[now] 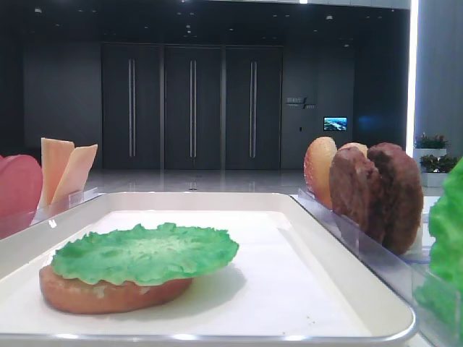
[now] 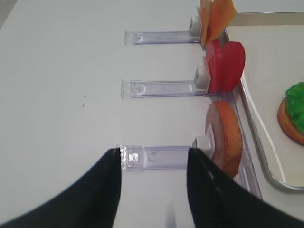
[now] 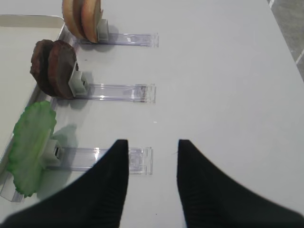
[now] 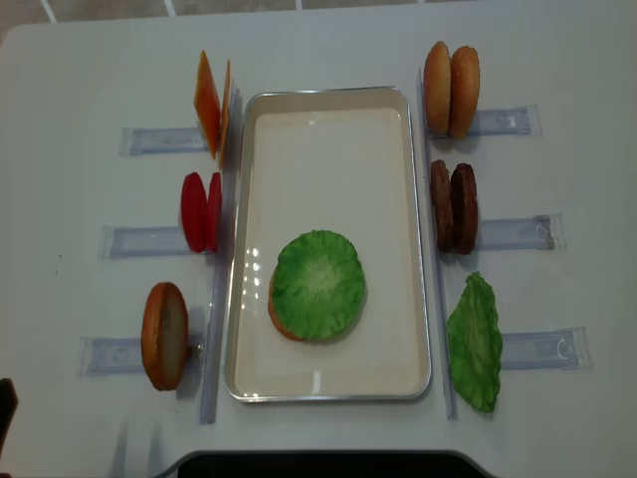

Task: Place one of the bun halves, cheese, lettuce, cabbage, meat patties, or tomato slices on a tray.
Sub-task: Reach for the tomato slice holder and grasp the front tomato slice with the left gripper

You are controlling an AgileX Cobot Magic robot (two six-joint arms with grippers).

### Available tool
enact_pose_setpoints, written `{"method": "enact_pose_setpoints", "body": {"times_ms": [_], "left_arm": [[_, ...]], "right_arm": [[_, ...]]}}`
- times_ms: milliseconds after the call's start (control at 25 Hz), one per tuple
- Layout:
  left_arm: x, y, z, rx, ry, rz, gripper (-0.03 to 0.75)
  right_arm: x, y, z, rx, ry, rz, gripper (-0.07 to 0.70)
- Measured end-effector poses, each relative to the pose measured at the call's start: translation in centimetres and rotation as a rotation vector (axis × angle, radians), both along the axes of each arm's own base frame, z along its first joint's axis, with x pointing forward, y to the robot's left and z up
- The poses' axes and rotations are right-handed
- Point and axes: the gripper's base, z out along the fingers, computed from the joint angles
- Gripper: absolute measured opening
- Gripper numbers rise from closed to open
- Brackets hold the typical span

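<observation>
The tomato slice nearest the tray sits between the cheese and the orange bun half. My left gripper should next close on the far edge of the tomato slice (image 4: pixel 215 181) (image 2: pixel 233 45).
A green lettuce leaf (image 4: pixel 318 284) lies on a reddish-brown bun half (image 4: pixel 276 321) in the near part of the white tray (image 4: pixel 328 129). Left of the tray, racks hold cheese (image 4: pixel 211 103), tomato slices (image 4: pixel 199 211) and a bun half (image 4: pixel 164 335). On the right stand two bun halves (image 4: pixel 450 90), meat patties (image 4: pixel 453 207) and another lettuce leaf (image 4: pixel 476 342). My left gripper (image 2: pixel 153 152) is open over the table, just left of the rack with the orange bun half (image 2: pixel 227 137). My right gripper (image 3: pixel 152 142) is open beside the lettuce rack (image 3: pixel 109 159). Neither holds anything.
Clear plastic racks (image 4: pixel 149 139) stick out sideways from both long sides of the tray. Bare white table (image 2: pixel 61 85) lies outside the racks on the left, and more (image 3: pixel 228 85) on the right. A dark edge (image 4: pixel 318 463) runs along the table's near side.
</observation>
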Motion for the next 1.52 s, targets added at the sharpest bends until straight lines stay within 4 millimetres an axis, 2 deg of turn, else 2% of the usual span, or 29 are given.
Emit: {"method": "enact_pose_setpoints", "body": {"times_ms": [160, 360, 560, 760, 1000, 1240, 1400, 1520], "left_arm": [[-0.1, 0.2, 0.2, 0.017, -0.002, 0.012, 0.345], [-0.3, 0.3, 1.6, -0.027, -0.027, 0.059, 0.345], [2.2, 0.4, 3.8, -0.074, 0.084, 0.091, 0.345], [7.2, 0.6, 6.4, -0.106, 0.221, 0.121, 0.345], [15.5, 0.7, 7.7, -0.129, 0.420, 0.131, 0.345], [23.1, 1.0, 6.4, -0.126, 0.562, 0.139, 0.345], [26.6, 1.1, 5.2, -0.126, 0.624, 0.142, 0.345], [28.2, 1.1, 4.4, -0.139, 0.654, 0.141, 0.345]], "right_arm": [[0.0, 0.0, 0.0, 0.000, 0.000, 0.000, 0.245], [0.0, 0.0, 0.0, 0.000, 0.000, 0.000, 0.245], [0.0, 0.0, 0.0, 0.000, 0.000, 0.000, 0.245], [0.0, 0.0, 0.0, 0.001, 0.000, 0.001, 0.245], [0.0, 0.0, 0.0, 0.001, 0.000, 0.001, 0.245], [0.0, 0.0, 0.0, 0.001, 0.000, 0.001, 0.245], [0.0, 0.0, 0.0, 0.001, 0.000, 0.001, 0.245], [0.0, 0.0, 0.0, 0.001, 0.000, 0.001, 0.245]]}}
